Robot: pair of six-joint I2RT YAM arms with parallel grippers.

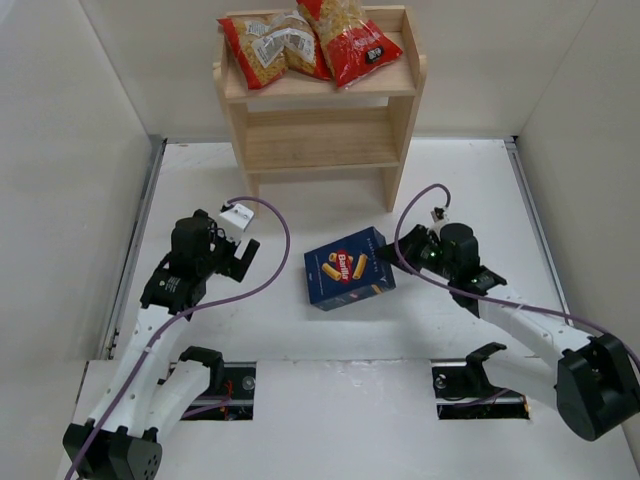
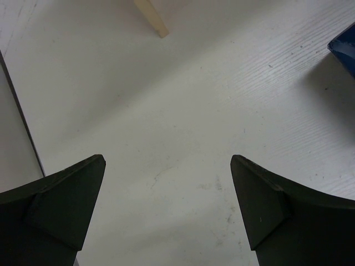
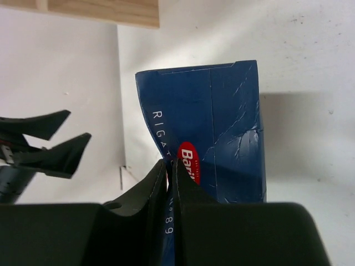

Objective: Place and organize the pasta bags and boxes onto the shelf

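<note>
My right gripper is pinching the pasta box's end near its edge, so my left gripper will hold the box steady while my right gripper takes the end's middle (image 3: 214, 160).
The dark blue pasta box (image 1: 349, 268) hangs tilted from my right gripper over the white table in front of the shelf. It fills the middle of the right wrist view (image 3: 216, 122), and a corner shows in the left wrist view (image 2: 345, 47). My right gripper (image 1: 393, 257) is at the box's right end, its jaws pinching the box's cardboard between them (image 3: 169, 162). My left gripper (image 1: 238, 258) is open and empty over bare table (image 2: 167, 159), left of the box. Two red pasta bags, one with a white label (image 1: 268, 48) and one beside it (image 1: 352, 40), lie on the top tier of the wooden shelf (image 1: 320, 140).
White walls enclose the table on the left, the right and the back. The shelf's lower tier (image 1: 315, 155) holds nothing. A shelf leg (image 2: 152, 16) shows at the top of the left wrist view. The left gripper's fingers (image 3: 50, 141) show in the right wrist view.
</note>
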